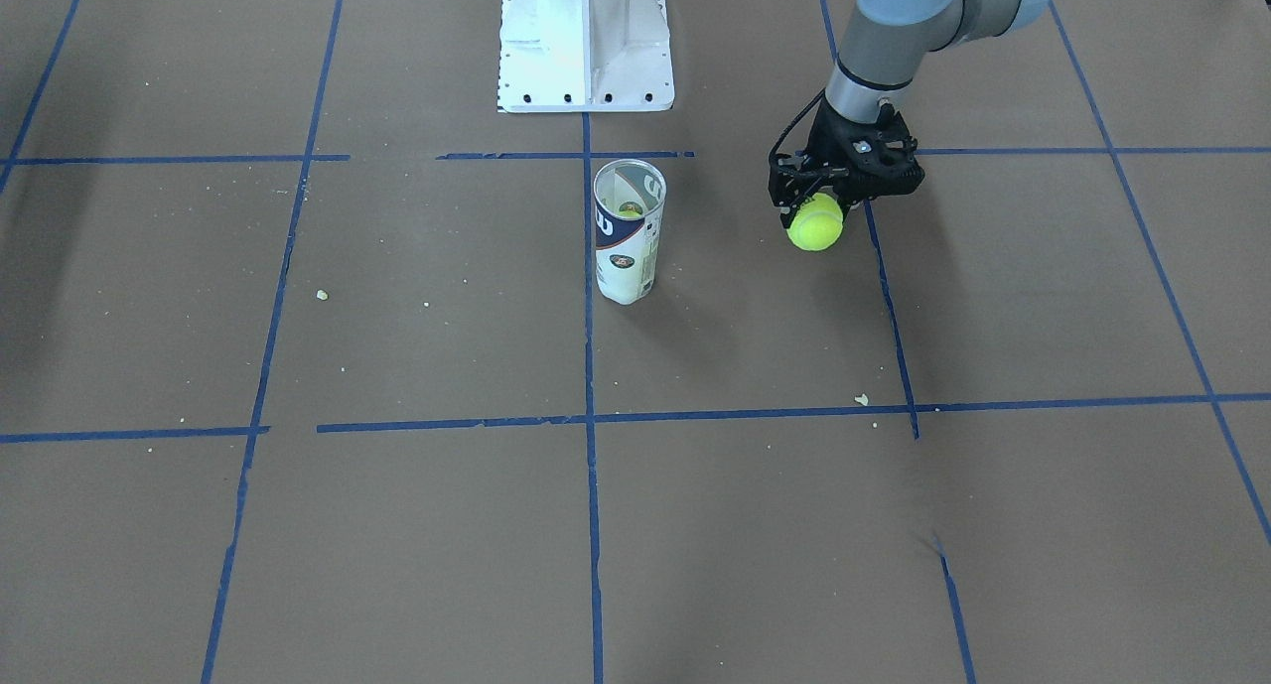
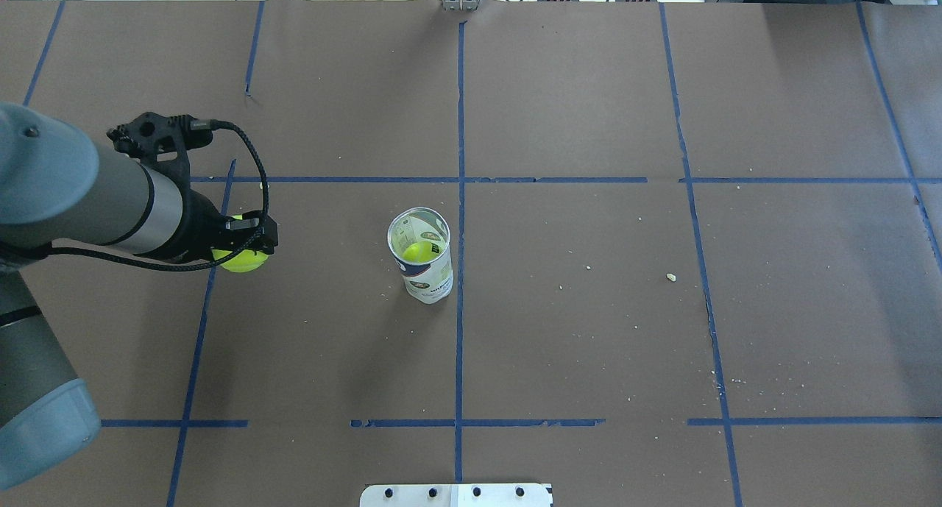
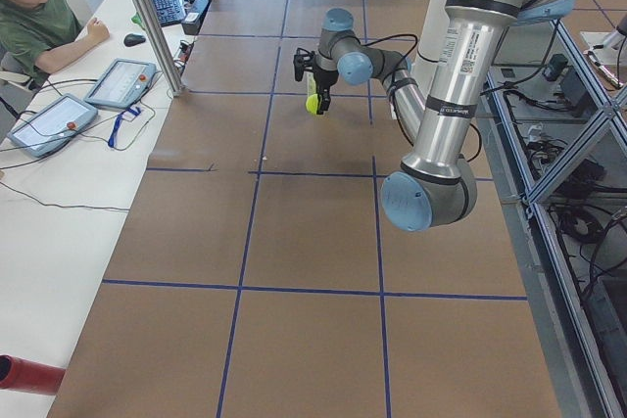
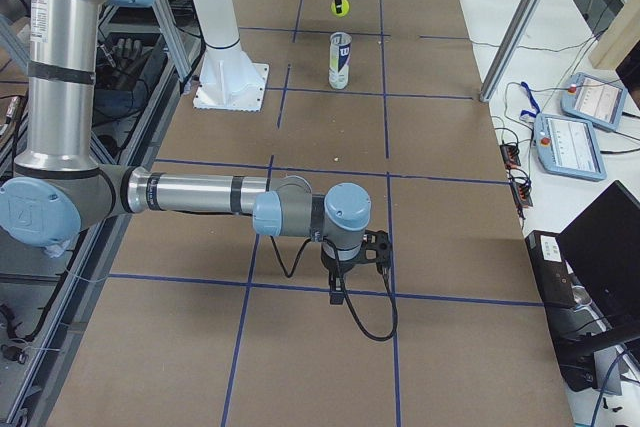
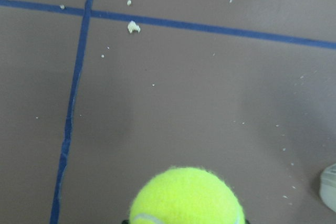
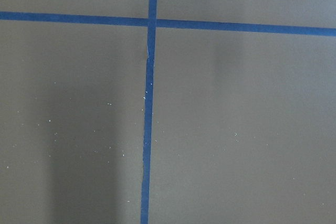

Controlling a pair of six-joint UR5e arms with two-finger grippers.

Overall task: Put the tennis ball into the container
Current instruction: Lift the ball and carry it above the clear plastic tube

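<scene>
My left gripper is going to release the tennis ball in the opening of the clear can (image 1: 631, 190), above the other ball. The held ball still hangs above the brown paper.
My left gripper (image 1: 816, 215) is shut on a fuzzy yellow-green tennis ball (image 1: 815, 224), which hangs well above the brown paper. From overhead the ball (image 2: 243, 260) peeks out under the gripper (image 2: 248, 251), well left of the container (image 2: 422, 260). The container (image 1: 628, 235) is a clear can with a white and navy label, upright at the centre line, with another ball (image 2: 417, 252) inside. The left wrist view has the held ball (image 5: 186, 196) at the bottom. My right gripper (image 4: 340, 292) points down far from the can; it is open and empty.
The white pedestal base (image 1: 586, 44) stands behind the can on the robot's side. Blue tape lines and small crumbs (image 1: 861, 399) mark the paper. An operator (image 3: 34, 7) sits at a side desk with tablets (image 3: 120, 81).
</scene>
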